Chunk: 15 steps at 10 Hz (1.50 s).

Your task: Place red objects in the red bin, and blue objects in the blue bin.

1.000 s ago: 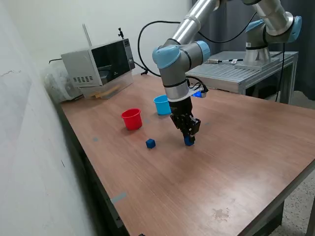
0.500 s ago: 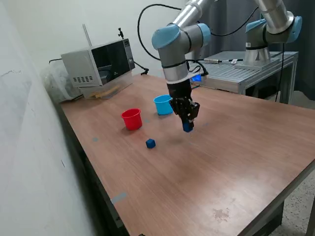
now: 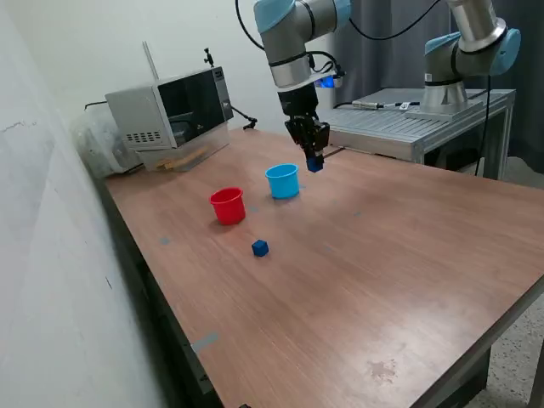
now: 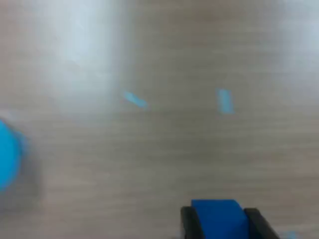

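Observation:
I will let go of the dark blue cube inside the light blue cup (image 3: pixel 283 184) that stands near the red cup.
My gripper (image 3: pixel 314 161) is shut on a dark blue cube (image 3: pixel 314 164) and holds it in the air, above and to the exterior view's right of the light blue cup (image 3: pixel 282 181). The wrist view shows the blue cube (image 4: pixel 219 219) between the two black fingers (image 4: pixel 187 224), with the light blue cup (image 4: pixel 7 154) blurred at the frame's edge. A second dark blue cube (image 3: pixel 260 247) lies on the wooden table (image 3: pixel 374 272) in front of the red cup (image 3: pixel 228 206). No red cubes are in view.
A microwave-like grey box (image 3: pixel 170 106) stands at the table's back corner. A metal bench (image 3: pixel 408 127) with the base of my robot arm (image 3: pixel 463 51) stands behind the table. Small blue tape marks (image 4: pixel 225 101) are on the tabletop.
My gripper has lifted the blue cube off the table and carried it up and back, towards the light blue cup. The other cube and both cups have not moved.

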{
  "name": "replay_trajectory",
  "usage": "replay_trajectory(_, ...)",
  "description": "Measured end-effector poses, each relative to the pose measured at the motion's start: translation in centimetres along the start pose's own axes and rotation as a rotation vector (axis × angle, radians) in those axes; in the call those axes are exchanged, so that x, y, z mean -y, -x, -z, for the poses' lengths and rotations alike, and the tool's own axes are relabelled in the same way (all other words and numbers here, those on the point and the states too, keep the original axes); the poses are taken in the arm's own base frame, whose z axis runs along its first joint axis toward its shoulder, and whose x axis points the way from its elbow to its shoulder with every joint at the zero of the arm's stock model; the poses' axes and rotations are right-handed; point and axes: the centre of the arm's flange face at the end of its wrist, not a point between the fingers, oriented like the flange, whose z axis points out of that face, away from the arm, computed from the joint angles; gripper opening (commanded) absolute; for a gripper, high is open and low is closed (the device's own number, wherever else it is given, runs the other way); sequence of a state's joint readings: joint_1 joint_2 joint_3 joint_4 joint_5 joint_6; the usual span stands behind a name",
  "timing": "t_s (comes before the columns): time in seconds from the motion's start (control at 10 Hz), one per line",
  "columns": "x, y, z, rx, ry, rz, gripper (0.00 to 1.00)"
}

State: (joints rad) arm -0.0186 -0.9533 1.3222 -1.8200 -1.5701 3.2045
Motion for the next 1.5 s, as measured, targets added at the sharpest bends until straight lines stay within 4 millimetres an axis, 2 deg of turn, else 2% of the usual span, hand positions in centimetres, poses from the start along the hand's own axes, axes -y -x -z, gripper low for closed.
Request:
replay_trajectory(0.4, 0.7, 12.5, -0.9, 0.118, -0.089, -0.151, 0.0)
replay_trajectory(0.6, 0.7, 17.4, -1.4, 0.13, -0.105, -0.202, 0.0)
replay_trajectory(0.8, 0.9, 19.6, -2.1, 0.139, -0.102, -0.213, 0.0)
replay_trajectory(1.0, 0.9, 20.0, -3.1, 0.141, -0.093, -0.209, 0.0)
replay_trajectory(1.1, 0.9, 19.8, -3.7, 0.14, -0.089, -0.198, 1.0)
replay_trajectory(1.5, 0.5, 19.3, -4.1, 0.136, -0.069, -0.17, 1.0)
